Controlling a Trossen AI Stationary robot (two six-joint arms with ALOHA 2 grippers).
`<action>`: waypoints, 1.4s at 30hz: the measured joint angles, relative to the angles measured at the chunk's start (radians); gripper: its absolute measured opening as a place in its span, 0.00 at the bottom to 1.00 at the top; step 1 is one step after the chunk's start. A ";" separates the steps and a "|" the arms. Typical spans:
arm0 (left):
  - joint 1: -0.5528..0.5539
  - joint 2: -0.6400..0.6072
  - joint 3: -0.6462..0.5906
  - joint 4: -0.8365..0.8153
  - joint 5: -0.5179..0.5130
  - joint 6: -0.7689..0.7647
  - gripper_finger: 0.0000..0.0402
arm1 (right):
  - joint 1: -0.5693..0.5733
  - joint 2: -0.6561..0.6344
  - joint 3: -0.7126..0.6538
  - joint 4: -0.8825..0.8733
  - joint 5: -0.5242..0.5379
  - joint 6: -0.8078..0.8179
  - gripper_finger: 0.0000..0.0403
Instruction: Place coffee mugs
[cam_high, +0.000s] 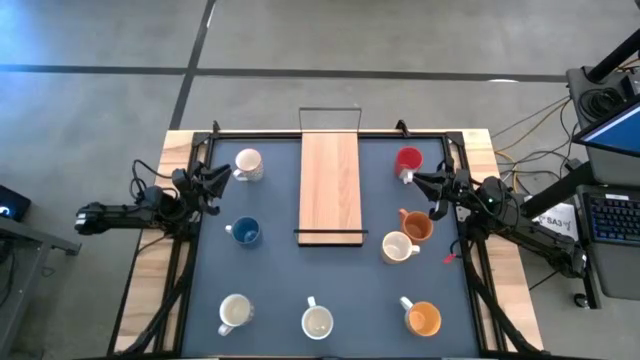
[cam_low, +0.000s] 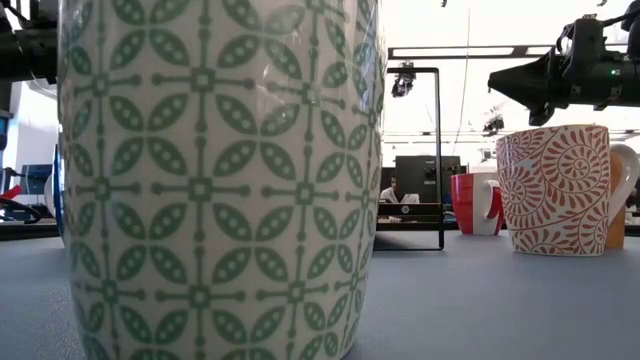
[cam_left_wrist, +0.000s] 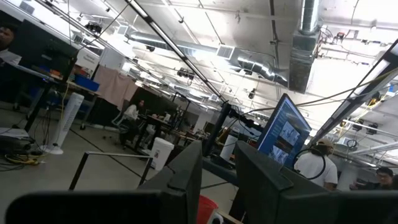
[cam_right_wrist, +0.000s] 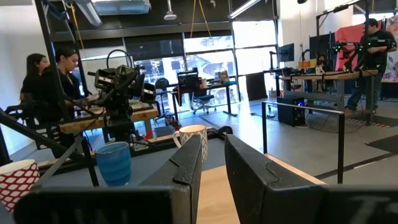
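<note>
My left gripper will move over to the cream mug next, and there it will close on the side of the cream mug's rim (cam_high: 254, 165) that faces the wooden board.
Eight mugs stand upright on their bases on the dark mat around the long wooden tray (cam_high: 329, 185). On the left are a cream mug (cam_high: 248, 163), a blue mug (cam_high: 246, 232) and a white mug (cam_high: 235, 313). A white mug with a green pattern (cam_high: 317, 322) stands near the middle of the table's near edge. On the right are a red mug (cam_high: 408, 160), an orange mug (cam_high: 417, 226), a white mug with a red pattern (cam_high: 398, 247) and another orange mug (cam_high: 424, 319). My left gripper (cam_high: 226, 178) hovers open beside the cream mug. My right gripper (cam_high: 414, 180) hovers open just near of the red mug. Neither holds anything.
The tray has a thin black wire handle frame at its far end (cam_high: 330, 110) and a dark bar at its near end (cam_high: 329, 238). In the low view the green-patterned mug (cam_low: 220, 180) fills the foreground. People and desks show in the room beyond the table (cam_right_wrist: 50, 74).
</note>
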 joint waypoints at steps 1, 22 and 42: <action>0.000 0.000 0.000 0.000 0.000 0.000 0.20 | 0.000 0.000 0.000 0.000 0.000 0.000 0.15; 0.004 0.103 0.033 -0.117 0.017 -0.001 0.20 | 0.000 0.000 0.000 0.000 0.000 0.000 0.15; 0.090 0.580 0.591 -1.156 -0.095 -0.220 0.28 | 0.000 0.000 0.000 0.000 0.000 0.000 0.15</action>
